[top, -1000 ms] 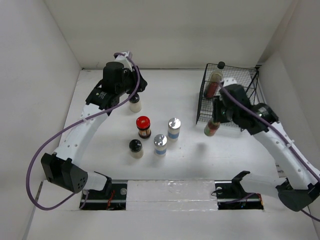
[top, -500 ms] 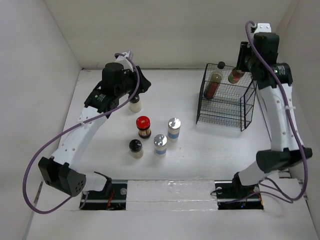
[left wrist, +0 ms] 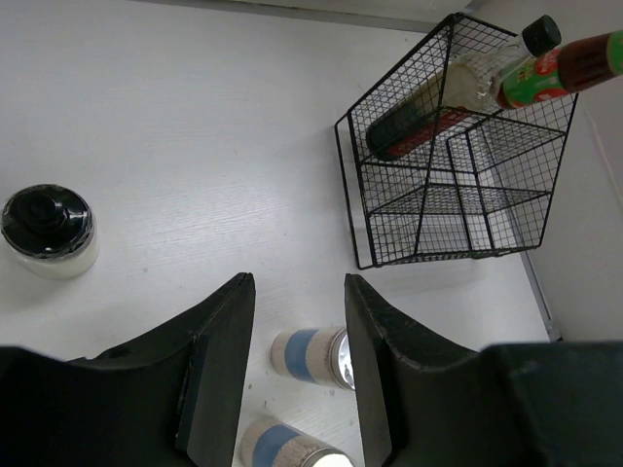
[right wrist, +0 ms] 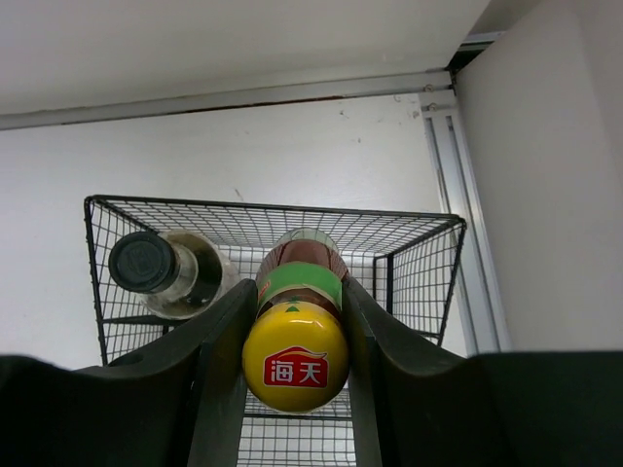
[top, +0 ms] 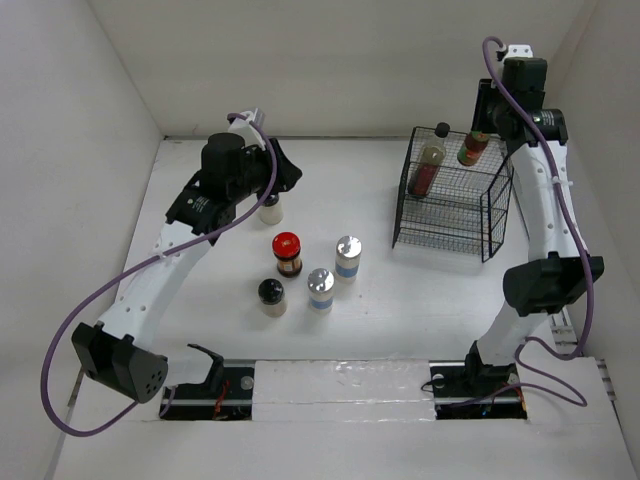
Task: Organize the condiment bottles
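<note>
The robot's right gripper needs to put the green-red labelled bottle down in the wire basket (top: 444,197) (right wrist: 263,278), close beside the tall dark black-capped bottle.
My right gripper (right wrist: 297,292) is shut on the green-red labelled bottle (right wrist: 295,355), which has a yellow cap, and holds it over the black wire basket (right wrist: 273,206). In the top view this bottle (top: 471,150) hangs over the basket's back right corner. The tall dark black-capped bottle (top: 430,165) leans inside the basket. My left gripper (top: 288,173) is open and holds nothing; it hovers just behind a black-capped pale jar (top: 270,208). On the table stand the red-lidded jar (top: 287,252), two silver-capped shakers (top: 348,256) (top: 321,288) and another black-capped pale jar (top: 271,296).
The basket (top: 490,225) stands at the back right of the white table, close to the right wall. White walls close in the left, back and right sides. The arm bases sit on a rail (top: 340,385) at the near edge.
The right arm has swung up from the basket's front to above its back, carrying the green-red labelled bottle. The left gripper has shifted only slightly.
</note>
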You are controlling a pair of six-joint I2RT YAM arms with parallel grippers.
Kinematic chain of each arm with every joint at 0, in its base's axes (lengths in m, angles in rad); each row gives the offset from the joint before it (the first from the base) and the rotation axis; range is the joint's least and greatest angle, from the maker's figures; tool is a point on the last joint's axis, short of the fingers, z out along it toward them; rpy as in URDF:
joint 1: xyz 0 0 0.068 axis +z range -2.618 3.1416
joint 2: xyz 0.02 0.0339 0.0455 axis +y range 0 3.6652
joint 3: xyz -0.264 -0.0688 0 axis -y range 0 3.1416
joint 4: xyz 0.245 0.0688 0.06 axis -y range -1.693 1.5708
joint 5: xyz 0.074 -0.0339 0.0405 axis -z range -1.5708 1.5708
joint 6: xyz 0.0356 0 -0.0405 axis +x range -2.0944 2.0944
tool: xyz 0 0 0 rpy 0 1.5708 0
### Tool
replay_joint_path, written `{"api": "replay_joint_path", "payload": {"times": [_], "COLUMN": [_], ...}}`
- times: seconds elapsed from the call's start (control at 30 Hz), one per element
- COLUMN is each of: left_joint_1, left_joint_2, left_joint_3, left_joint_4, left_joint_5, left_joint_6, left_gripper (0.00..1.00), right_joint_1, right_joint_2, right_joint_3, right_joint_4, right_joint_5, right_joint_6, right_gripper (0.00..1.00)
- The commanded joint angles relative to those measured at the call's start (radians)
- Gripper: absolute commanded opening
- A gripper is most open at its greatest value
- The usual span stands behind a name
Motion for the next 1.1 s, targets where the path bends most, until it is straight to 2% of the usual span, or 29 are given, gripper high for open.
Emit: {"api": "replay_joint_path", "payload": {"times": [0.0, 0.33, 0.6, 0.77, 0.8, 0.93, 1.07], "left_joint_1": [-0.001, -0.001, -0.001, -0.001, -0.001, -0.001, -0.001], "left_joint_2": [-0.044, -0.044, -0.035, -0.025, -0.025, -0.015, -0.006], "left_joint_3": [-0.011, -0.011, -0.011, -0.001, -0.001, 0.017, 0.028], "left_joint_4": [0.041, 0.032, 0.032, 0.032, 0.032, 0.032, 0.032], "left_joint_5": [-0.006, -0.015, -0.015, -0.015, -0.015, -0.024, -0.024], "left_joint_6": [0.008, 0.008, 0.008, 0.008, 0.008, 0.008, 0.008], "left_gripper": [0.38, 0.38, 0.38, 0.38, 0.38, 0.38, 0.38], "right_joint_1": [0.012, 0.021, -0.009, -0.009, -0.009, -0.009, -0.009], "right_joint_2": [-0.070, -0.061, 0.035, 0.071, 0.071, 0.048, -0.007], "right_joint_3": [-0.051, -0.276, -0.310, -0.310, -0.310, -0.319, -0.329], "right_joint_4": [0.176, 0.281, 0.304, 0.275, 0.275, 0.284, 0.294], "right_joint_5": [-0.024, -0.024, -0.097, -0.107, -0.107, -0.107, -0.055], "right_joint_6": [0.008, 0.028, 0.046, 0.065, 0.074, 0.074, 0.094], "right_gripper": [0.00, 0.00, 0.01, 0.13, 0.23, 0.44, 0.50]}}
